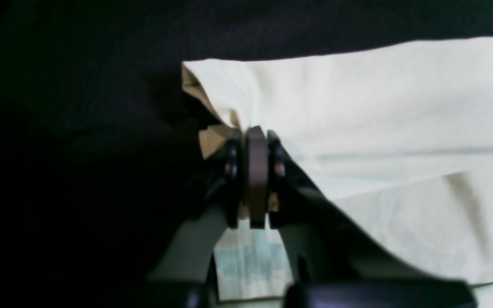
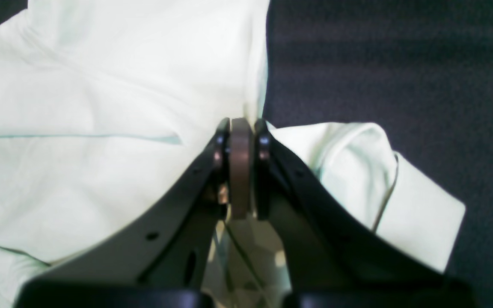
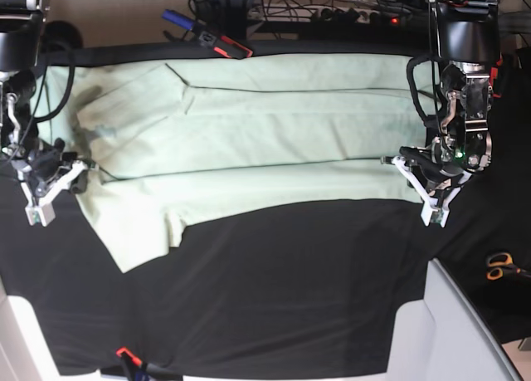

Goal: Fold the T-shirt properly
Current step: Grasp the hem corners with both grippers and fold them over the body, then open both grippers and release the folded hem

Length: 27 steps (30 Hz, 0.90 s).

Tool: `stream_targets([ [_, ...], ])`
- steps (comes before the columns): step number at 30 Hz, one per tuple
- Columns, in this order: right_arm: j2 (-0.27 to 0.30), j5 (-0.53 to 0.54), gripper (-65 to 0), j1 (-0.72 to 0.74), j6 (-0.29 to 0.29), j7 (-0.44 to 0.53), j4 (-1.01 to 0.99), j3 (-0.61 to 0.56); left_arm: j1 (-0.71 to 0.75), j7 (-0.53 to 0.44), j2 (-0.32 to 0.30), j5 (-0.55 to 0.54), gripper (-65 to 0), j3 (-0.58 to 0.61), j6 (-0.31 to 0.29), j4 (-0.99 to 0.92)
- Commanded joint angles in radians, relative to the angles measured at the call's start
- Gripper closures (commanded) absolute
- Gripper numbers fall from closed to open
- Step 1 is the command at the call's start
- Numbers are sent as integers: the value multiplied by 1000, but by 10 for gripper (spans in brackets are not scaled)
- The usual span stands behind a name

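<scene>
The T-shirt's far corner sticks out past the left gripper's bunched pinch, so the robot's left gripper will open, back off and take the T-shirt's far edge (image 1: 224, 63) by that corner.
The pale mint-green T-shirt (image 3: 249, 124) lies spread across the far half of the black table covering (image 3: 290, 290), folded lengthwise, with one sleeve pointing toward the near left. In the base view my left gripper (image 3: 397, 161) is at the shirt's right end, shut on the cloth edge. The left wrist view shows its jaws (image 1: 256, 133) pinching a bunched corner of the T-shirt (image 1: 357, 107). At the shirt's left end my right gripper (image 3: 85, 166) is also shut on cloth. In the right wrist view it (image 2: 241, 124) grips a fold of the T-shirt (image 2: 101, 107) beside the sleeve.
Orange-handled scissors (image 3: 500, 266) lie at the right edge. A pale grey panel (image 3: 456, 331) cuts into the near right corner. Cables and a red-and-black tool (image 3: 222, 46) sit behind the table's far edge.
</scene>
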Motion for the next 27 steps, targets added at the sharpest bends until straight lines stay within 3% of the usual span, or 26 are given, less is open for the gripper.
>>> stream_targets([
  [1, 18, 12, -33, 17, 1, 4, 19, 9, -16, -10, -18, 1, 0, -5, 7, 18],
  [5, 18, 14, -180, 17, 1, -21, 51, 9, -16, -1, -46, -1, 0, -7, 7, 22],
  [7, 18, 14, -258, 14, 1, -22, 73, 9, -17, 40, -54, -1, -37, -22, 7, 24],
  [12, -4, 14, -415, 8, 1, -47, 119, 12, -17, 79, -60, -1, -304, -71, 7, 27],
  [14, -11, 14, -422, 8, 1, -64, 139, 47, -17, 94, -60, -1, -376, -69, 4, 27],
  [18, -27, 11, -422, 17, 1, -80, 163, 70, -17, 96, -52, -8, -447, -76, 4, 58],
  [27, -24, 6, -424, 178, 1, -82, -9, 59, -17, 100, -61, -1, -467, -277, 4, 131],
])
